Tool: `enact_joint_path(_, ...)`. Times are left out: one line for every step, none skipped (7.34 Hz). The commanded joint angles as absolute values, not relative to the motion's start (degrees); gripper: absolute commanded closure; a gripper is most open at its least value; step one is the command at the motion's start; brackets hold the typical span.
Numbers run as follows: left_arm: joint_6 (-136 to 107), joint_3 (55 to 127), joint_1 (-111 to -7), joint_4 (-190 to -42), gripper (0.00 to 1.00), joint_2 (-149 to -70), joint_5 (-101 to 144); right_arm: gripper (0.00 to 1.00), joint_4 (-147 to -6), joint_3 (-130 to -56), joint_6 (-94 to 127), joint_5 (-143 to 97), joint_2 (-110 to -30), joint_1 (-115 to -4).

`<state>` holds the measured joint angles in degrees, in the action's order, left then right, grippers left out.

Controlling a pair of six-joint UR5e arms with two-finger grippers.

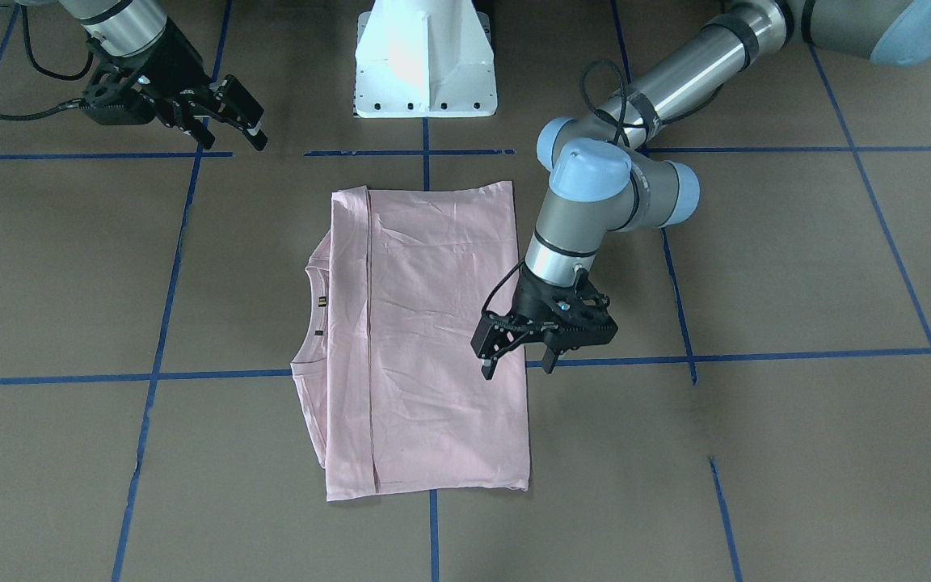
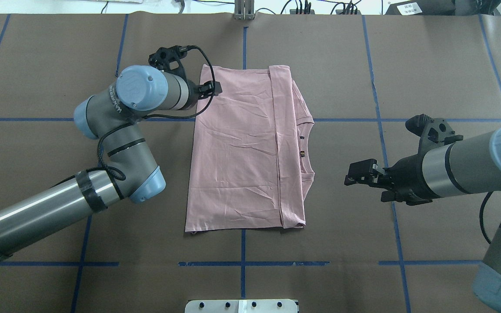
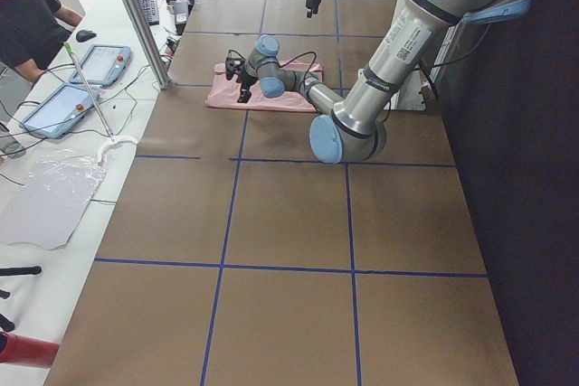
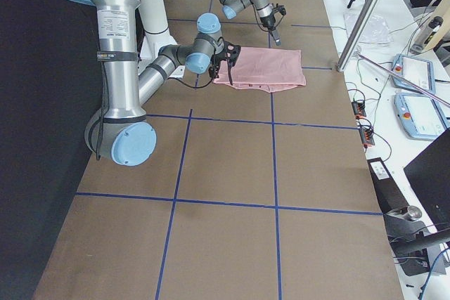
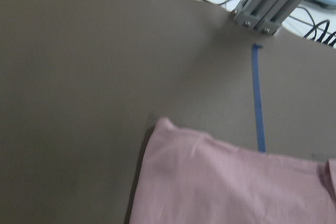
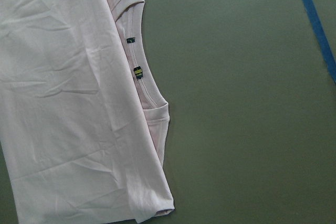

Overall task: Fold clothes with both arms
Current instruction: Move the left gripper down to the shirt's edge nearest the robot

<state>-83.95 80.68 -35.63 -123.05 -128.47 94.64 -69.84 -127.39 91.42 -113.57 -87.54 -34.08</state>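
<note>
The robot's left gripper should close on the pale pink T-shirt's corner [image 1: 507, 186] nearest the white pedestal base, on the long edge opposite the collar.
The clothes are one pale pink T-shirt [image 2: 242, 148], lying flat on the brown table and folded into a long rectangle. Its plain side faces up and the ribbed collar [image 6: 137, 72] points toward the robot's right. My left gripper [image 1: 518, 365] hangs open just above the T-shirt [image 1: 433, 323], at the long edge opposite the collar. Nothing is between its fingers. My right gripper [image 1: 231, 129] is open and empty, off the cloth beyond the collar side. In the overhead view the right gripper [image 2: 359, 174] sits well clear of the collar.
The white pedestal base [image 1: 425, 65] stands behind the shirt at the robot's side. Blue tape lines [image 2: 244, 248] grid the brown table. An aluminium post [image 5: 275, 1] rises at the far edge. A person [image 3: 27, 20] sits by control tablets [image 3: 54, 110] past that edge.
</note>
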Motion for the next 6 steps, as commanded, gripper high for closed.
enact_joint_path(-93.0, 98.1, -28.8, -106.2, 0.00, -122.1, 94.9, 0.00, -69.9, -127.6, 91.4, -113.6, -87.3, -34.1)
enact_joint_path(-95.9, 105.7, -25.3, -98.7, 0.00, -119.6, 94.7, 0.00, -69.9, -127.5, 91.4, -113.5, -87.1, -33.9)
enact_joint_path(-100.8, 106.9, -22.0, -97.4, 0.00, -117.8, 94.3, 0.00, -69.9, -127.4, 91.4, -113.5, -86.9, -33.9)
enact_joint_path(-104.3, 106.9, -18.8, -97.2, 0.00, -116.9, 93.6, 0.00, -69.9, -127.4, 91.4, -113.5, -86.8, -33.9)
enact_joint_path(-106.0, 106.8, -17.8, -97.1, 0.00, -116.8, 92.0, 0.00, -69.9, -127.4, 91.4, -113.5, -86.7, -33.9)
enact_joint_path(-107.5, 106.1, -16.3, -95.4, 0.00, -117.0, 91.8, 0.00, -69.9, -127.4, 91.4, -113.5, -86.9, -34.4)
